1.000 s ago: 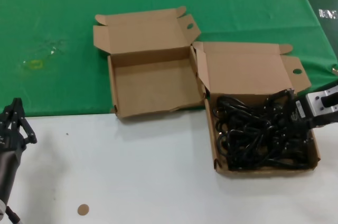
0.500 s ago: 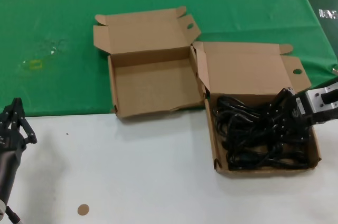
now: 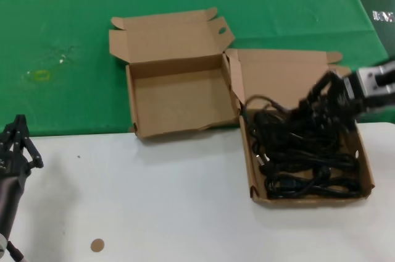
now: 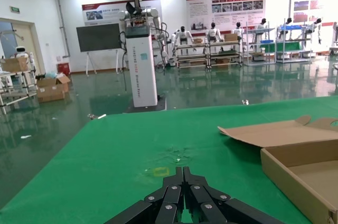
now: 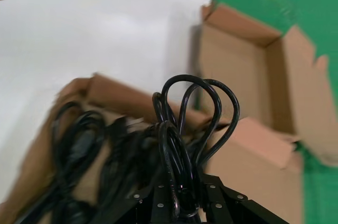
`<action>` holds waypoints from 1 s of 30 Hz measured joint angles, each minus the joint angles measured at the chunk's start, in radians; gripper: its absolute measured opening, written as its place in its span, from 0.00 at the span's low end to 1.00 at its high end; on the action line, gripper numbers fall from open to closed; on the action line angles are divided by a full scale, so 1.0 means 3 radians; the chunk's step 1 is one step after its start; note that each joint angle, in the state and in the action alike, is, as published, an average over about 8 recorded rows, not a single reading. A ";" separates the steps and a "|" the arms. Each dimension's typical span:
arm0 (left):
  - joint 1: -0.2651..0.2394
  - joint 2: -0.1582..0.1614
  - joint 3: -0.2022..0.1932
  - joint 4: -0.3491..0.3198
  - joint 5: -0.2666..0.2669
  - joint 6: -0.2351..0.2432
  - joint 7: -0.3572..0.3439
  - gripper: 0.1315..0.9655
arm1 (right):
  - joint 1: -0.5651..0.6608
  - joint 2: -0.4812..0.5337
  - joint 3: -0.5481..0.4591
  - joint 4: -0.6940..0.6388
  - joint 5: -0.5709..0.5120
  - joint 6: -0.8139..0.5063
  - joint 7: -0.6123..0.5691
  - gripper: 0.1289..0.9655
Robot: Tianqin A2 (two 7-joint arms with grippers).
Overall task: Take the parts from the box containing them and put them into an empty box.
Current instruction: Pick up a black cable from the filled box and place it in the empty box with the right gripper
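Note:
The robot's right hand should release the looped cord bundle on the empty box's bottom near its far side (image 3: 172,94) (image 5: 251,76). The bundle is now raised above the cord box.
The box with the black power cords (image 3: 296,169) stands at the right, its tray rim (image 3: 308,200) straight. My right gripper (image 3: 326,100) is shut on one looped cord bundle (image 5: 187,129) and holds it raised above that box's far right part, with cord trailing down to the pile. The remaining cords (image 5: 84,150) lie in the tray below. The empty box (image 3: 179,104) with the wavy front rim stands open to the left, but to the right in the right wrist view (image 5: 248,71). My left gripper (image 4: 184,174) is shut and empty, parked raised at the near left (image 3: 15,144).
A green cloth (image 3: 62,39) covers the far half of the table; the near half is white (image 3: 154,200). A small brown disc (image 3: 97,245) lies near the front edge. Both box lids (image 3: 166,33) stand open towards the far side.
My right gripper has risen and moved towards the far side with a cord bundle, lifting it out of the pile. The left arm has not moved.

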 joint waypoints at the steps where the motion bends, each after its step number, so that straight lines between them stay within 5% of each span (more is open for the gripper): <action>1: 0.0000 0.0000 0.0000 0.0000 0.0000 0.0000 0.0000 0.02 | 0.0039 -0.0020 0.0001 0.0001 -0.0007 0.0004 0.0009 0.12; 15: 0.0000 0.0000 0.0000 0.0000 0.0000 0.0000 0.0001 0.02 | 0.0415 -0.0500 -0.0096 -0.0120 -0.0115 0.0173 0.0072 0.12; 30: 0.0000 0.0000 0.0000 0.0000 0.0000 0.0000 0.0001 0.02 | 0.0683 -0.1370 -0.0250 -0.0864 -0.0214 0.0681 -0.0046 0.11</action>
